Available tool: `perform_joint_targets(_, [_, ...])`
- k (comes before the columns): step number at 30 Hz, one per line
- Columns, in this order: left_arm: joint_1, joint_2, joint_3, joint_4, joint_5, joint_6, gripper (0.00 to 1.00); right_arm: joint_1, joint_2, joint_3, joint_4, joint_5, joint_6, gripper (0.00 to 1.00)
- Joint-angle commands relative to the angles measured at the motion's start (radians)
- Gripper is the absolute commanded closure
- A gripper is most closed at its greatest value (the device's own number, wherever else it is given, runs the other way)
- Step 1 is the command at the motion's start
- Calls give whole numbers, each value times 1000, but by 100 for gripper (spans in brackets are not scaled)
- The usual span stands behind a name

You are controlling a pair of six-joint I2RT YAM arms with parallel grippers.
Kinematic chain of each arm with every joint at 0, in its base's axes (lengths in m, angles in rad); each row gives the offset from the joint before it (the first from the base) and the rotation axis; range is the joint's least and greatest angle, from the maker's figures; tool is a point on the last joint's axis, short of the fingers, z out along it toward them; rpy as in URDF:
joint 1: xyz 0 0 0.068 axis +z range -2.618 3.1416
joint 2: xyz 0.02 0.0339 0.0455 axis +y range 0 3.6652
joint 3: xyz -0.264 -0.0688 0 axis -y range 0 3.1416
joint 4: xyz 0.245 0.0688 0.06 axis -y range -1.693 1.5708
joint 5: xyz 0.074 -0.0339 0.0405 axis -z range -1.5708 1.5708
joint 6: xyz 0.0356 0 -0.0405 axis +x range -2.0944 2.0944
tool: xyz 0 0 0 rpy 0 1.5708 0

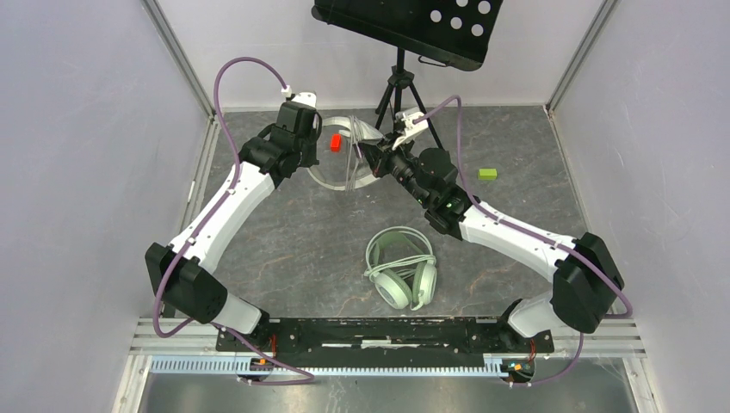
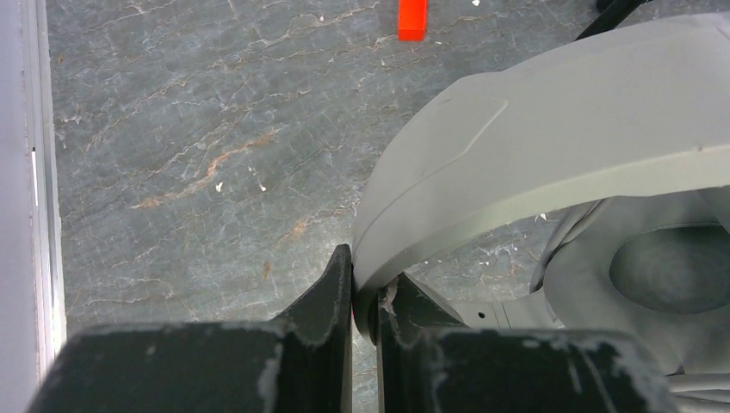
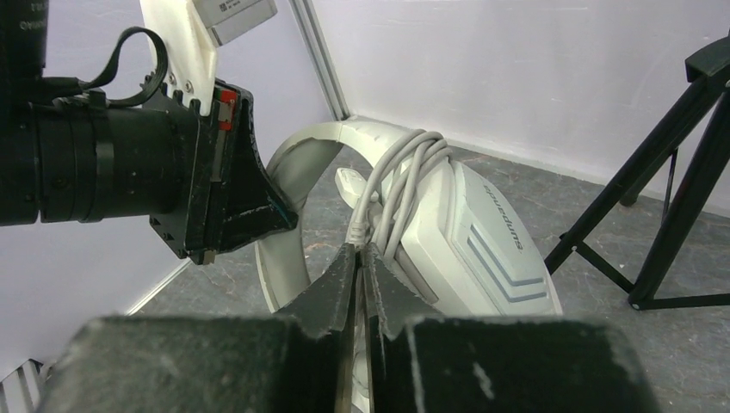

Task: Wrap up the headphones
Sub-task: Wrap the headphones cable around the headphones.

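Note:
I will use my left gripper to set the white-grey headset down and let go of it on the table (image 1: 319, 187) (image 2: 364, 153) just in front of the small red block. The headset is held up at the table's back.
The white-grey headset (image 1: 343, 172) is held up at the back of the table between both grippers. My left gripper (image 1: 320, 148) is shut on its headband (image 2: 534, 146), which the jaws pinch in the left wrist view (image 2: 366, 288); a grey ear cushion (image 2: 671, 267) shows to the right. My right gripper (image 3: 361, 251) is shut on the pale cable (image 3: 403, 176), which is looped several times round the headband above the chevron-marked earcup (image 3: 491, 245). The mint-green headset (image 1: 402, 268) lies flat near the front, its cable looped around it, apart from both grippers.
A small red block (image 1: 336, 143) lies beside the left gripper, also in the left wrist view (image 2: 412, 19). A green block (image 1: 487, 174) lies at the right. A black tripod (image 1: 398, 90) with a perforated black plate (image 1: 413, 26) stands at the back. Pale walls enclose three sides.

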Motion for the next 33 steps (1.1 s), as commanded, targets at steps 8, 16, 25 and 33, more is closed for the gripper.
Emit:
perform_joint_targets(8, [2, -40, 70, 92, 26, 9, 98, 2, 20, 19, -33, 2, 15, 92])
perform_joint_targets(16, [0, -43, 72, 95, 68, -6, 98, 9, 40, 16, -48, 23, 17, 92])
perform_joint_targets(25, [2, -55, 71, 97, 144, -37, 98, 26, 62, 9, -51, 115, -35, 92])
perform_joint_targets(33, [1, -42, 74, 78, 140, -25, 98, 39, 15, -34, -19, 189, -88, 91])
